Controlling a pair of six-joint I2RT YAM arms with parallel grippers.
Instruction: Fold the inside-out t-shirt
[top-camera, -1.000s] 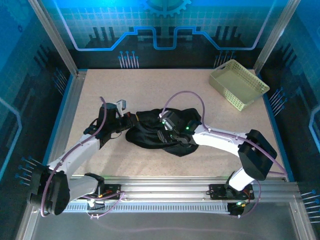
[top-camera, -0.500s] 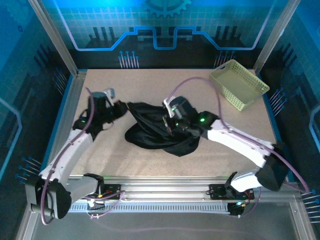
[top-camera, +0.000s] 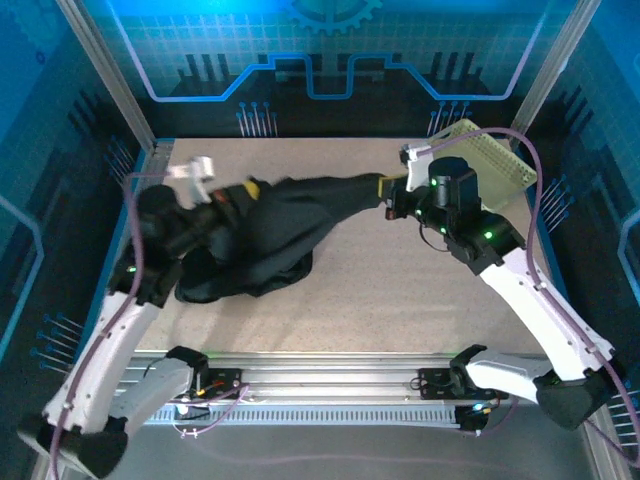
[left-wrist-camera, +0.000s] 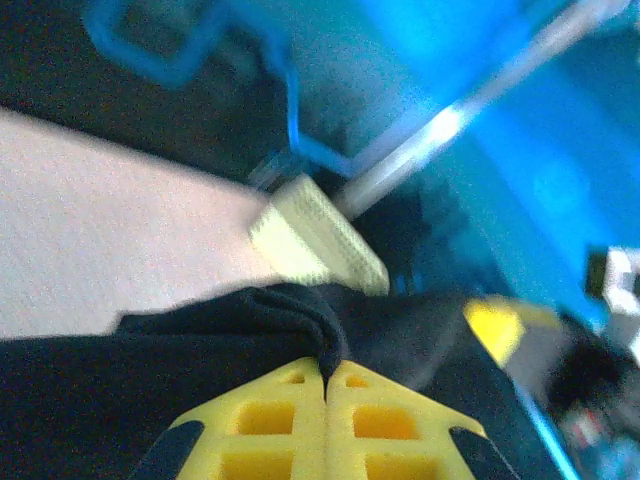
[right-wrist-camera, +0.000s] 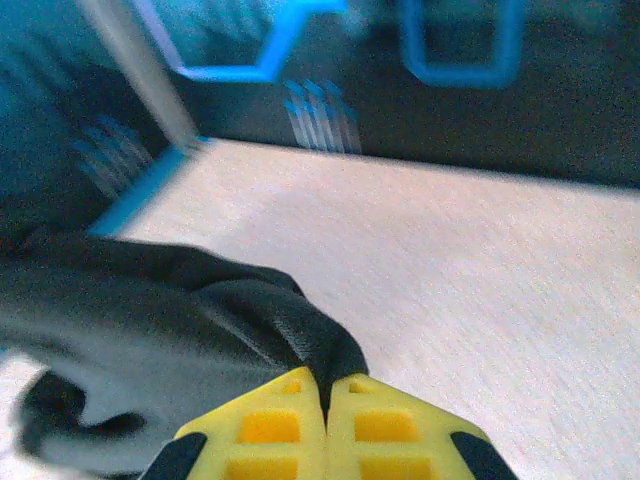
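Note:
My right gripper needs to let go of the t-shirt's end on the bare speckled tabletop (top-camera: 426, 250) in front of the lattice basket.
The black inside-out t-shirt (top-camera: 270, 235) hangs stretched between both grippers above the table, its bulk sagging down on the left side. My left gripper (top-camera: 247, 190) is shut on one edge of it; in the left wrist view the yellow fingertips (left-wrist-camera: 300, 380) pinch a fold of the black cloth (left-wrist-camera: 200, 350). My right gripper (top-camera: 386, 188) is shut on the opposite end. In the right wrist view its gripper (right-wrist-camera: 325, 385) clamps a dark bunched fold of the t-shirt (right-wrist-camera: 200, 310). The neck tag is hidden.
The pale yellow-green lattice basket (top-camera: 505, 160) stands at the back right, partly behind the right arm, and also shows as the basket (left-wrist-camera: 315, 240) in the left wrist view. Bare speckled tabletop (top-camera: 420, 290) lies in front. A metal frame post (top-camera: 105, 70) rises at the back left.
Both arms rose and pulled apart, left toward the back left, right toward the basket. The crumpled shirt came off the table centre and now stretches between them. The right gripper shut on it.

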